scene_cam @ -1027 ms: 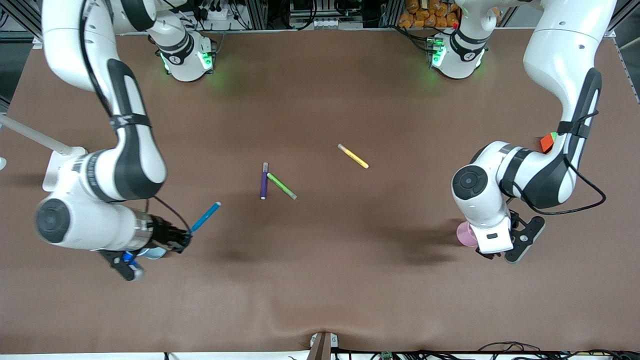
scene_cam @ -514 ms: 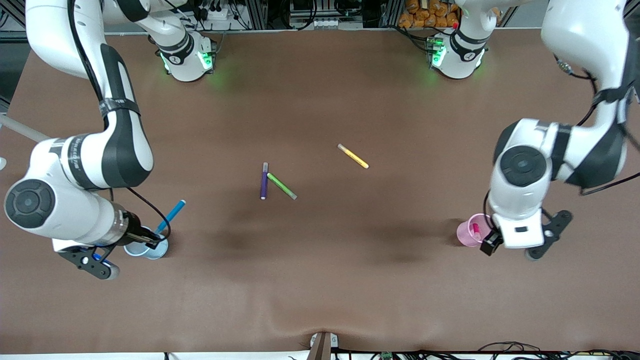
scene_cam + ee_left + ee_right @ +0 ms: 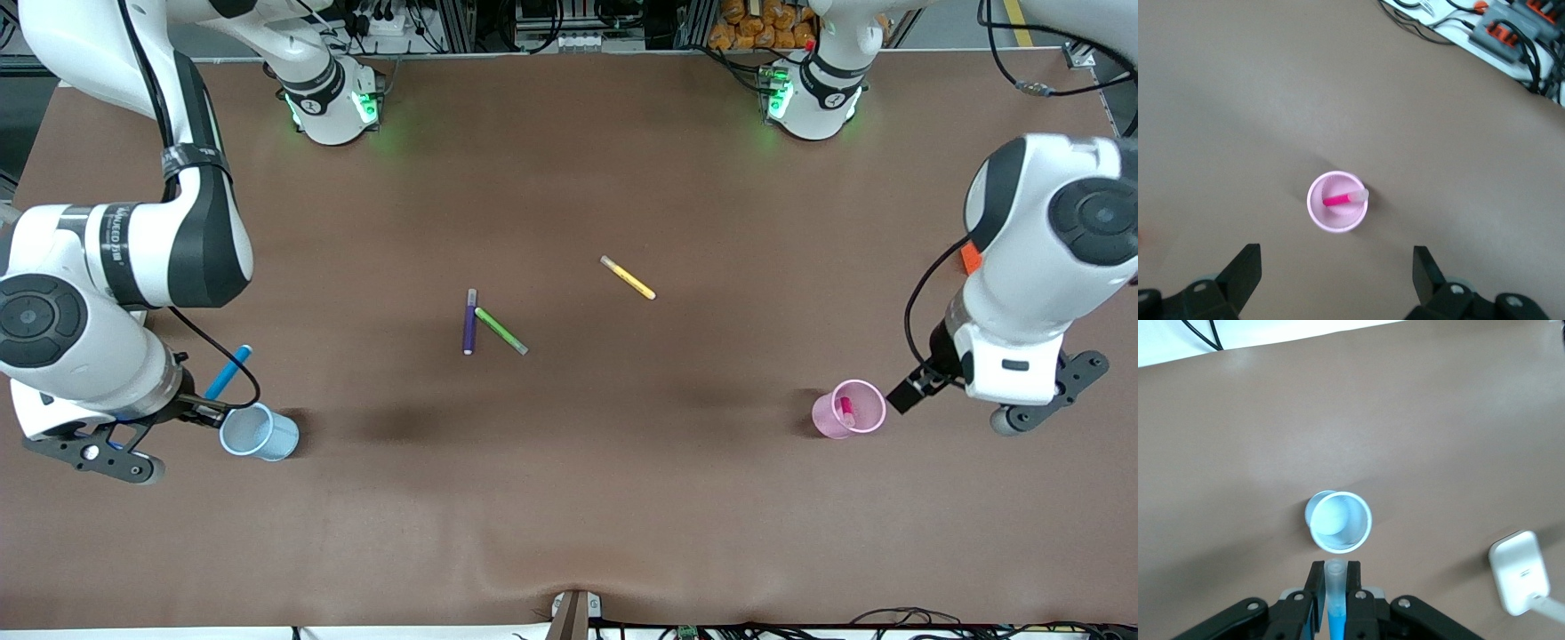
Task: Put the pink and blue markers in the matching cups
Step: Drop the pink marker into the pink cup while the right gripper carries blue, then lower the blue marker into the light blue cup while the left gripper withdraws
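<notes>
My right gripper should release the sky-blue marker inside the empty pale blue cup (image 3: 256,431) (image 3: 1339,523), so it stays within the sides of the cup.
My right gripper (image 3: 209,407) is shut on the sky-blue marker (image 3: 228,372), which slants up out of the fingers; it also shows in the right wrist view (image 3: 1335,587), pale cap end pointing down. It hangs just beside the pale blue cup (image 3: 260,433), toward the right arm's end of the table. The cup (image 3: 1338,521) stands upright and empty. My left gripper (image 3: 909,391) is open and empty, up beside the pale pink cup (image 3: 849,409). The magenta-pink marker (image 3: 1341,198) leans inside that cup (image 3: 1337,215), below the left gripper (image 3: 1336,273).
A dark purple marker (image 3: 468,322) and a green marker (image 3: 501,331) lie touching mid-table. A yellow marker (image 3: 628,277) lies farther from the front camera. The white foot of a stand with a pole (image 3: 1518,572) lies on the table near the blue cup.
The right gripper carried the blue marker from over the blue cup toward the right arm's end of the table. The left gripper drew back from the pink cup, leaving the pink marker inside.
</notes>
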### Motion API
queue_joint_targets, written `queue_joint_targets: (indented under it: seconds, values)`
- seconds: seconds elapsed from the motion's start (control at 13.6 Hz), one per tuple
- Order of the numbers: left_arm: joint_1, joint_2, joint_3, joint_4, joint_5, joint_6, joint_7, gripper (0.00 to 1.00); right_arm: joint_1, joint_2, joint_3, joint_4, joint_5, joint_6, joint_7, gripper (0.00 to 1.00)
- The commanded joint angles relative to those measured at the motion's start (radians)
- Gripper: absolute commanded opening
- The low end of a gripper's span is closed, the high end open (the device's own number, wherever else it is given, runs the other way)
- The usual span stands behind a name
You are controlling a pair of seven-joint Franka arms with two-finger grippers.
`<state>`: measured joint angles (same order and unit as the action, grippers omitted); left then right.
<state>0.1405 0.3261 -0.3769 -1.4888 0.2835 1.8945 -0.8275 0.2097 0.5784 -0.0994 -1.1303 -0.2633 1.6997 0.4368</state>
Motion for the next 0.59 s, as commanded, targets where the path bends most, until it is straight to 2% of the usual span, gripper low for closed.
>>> queue_joint_targets:
  seconds: [0.0,0.07,0.51]
  values:
    - [0.068,-0.074,-0.013,-0.016,-0.137,-0.040,0.158,1.00,-0.004,-0.011,0.009,-0.022,-0.077,0.008,-0.021,0.00]
    - [0.080,-0.099,-0.010,-0.018,-0.185,-0.066,0.230,1.00,-0.003,-0.006,0.007,-0.031,-0.086,0.037,-0.017,0.00]
    - [0.097,-0.254,-0.002,-0.015,-0.195,-0.259,0.349,1.00,-0.018,-0.002,0.006,-0.199,-0.154,0.354,0.051,0.00]
